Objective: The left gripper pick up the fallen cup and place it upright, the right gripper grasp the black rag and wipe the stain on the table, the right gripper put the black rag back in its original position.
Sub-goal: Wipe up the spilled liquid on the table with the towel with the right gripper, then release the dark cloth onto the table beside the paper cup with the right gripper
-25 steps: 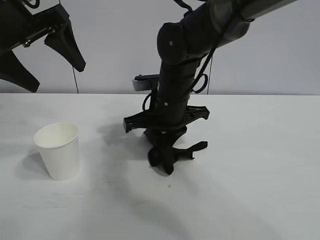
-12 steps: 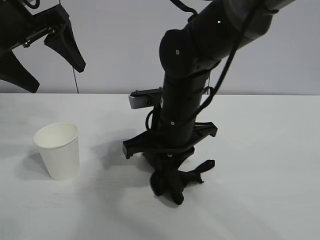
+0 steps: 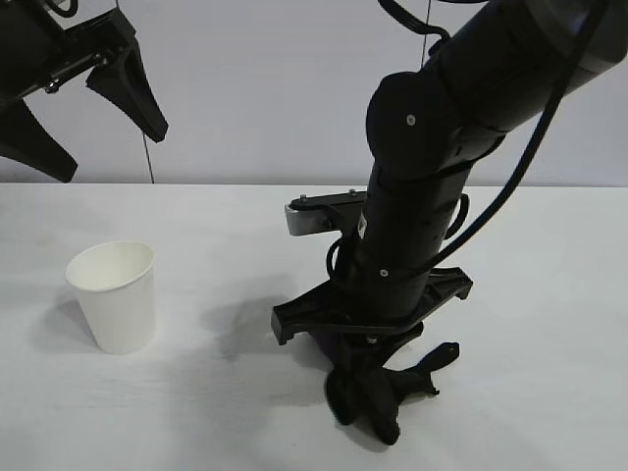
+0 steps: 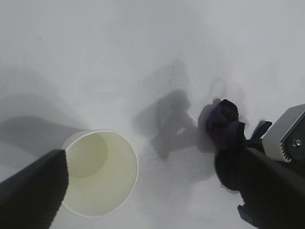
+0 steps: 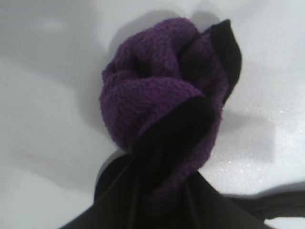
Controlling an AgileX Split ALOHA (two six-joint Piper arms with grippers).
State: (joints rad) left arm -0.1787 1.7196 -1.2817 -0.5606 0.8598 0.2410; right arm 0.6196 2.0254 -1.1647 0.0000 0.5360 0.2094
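Note:
I should release the black rag with my right gripper on the white tabletop a little nearer the grey back wall (image 3: 416, 310).
The white paper cup (image 3: 115, 294) stands upright at the left of the table (image 3: 549, 294); it also shows from above in the left wrist view (image 4: 97, 174). My left gripper (image 3: 83, 118) hangs open and empty high above the cup at the upper left. My right gripper (image 3: 363, 397) points down near the table's front middle, shut on the purple rag (image 3: 378, 392), which is pressed on the tabletop with its thin tail sticking out to the right. The rag's purple bunch fills the right wrist view (image 5: 162, 105) and shows in the left wrist view (image 4: 224, 121). The stain is not visible.
The white tabletop stretches to a grey back wall (image 3: 245, 88). The right arm's thick black forearm (image 3: 422, 226) with looped cables stands over the middle of the table.
My right gripper has dragged the rag toward the front and right across the table. A tiny amber speck seen one second ago no longer shows. The left gripper and cup have not moved.

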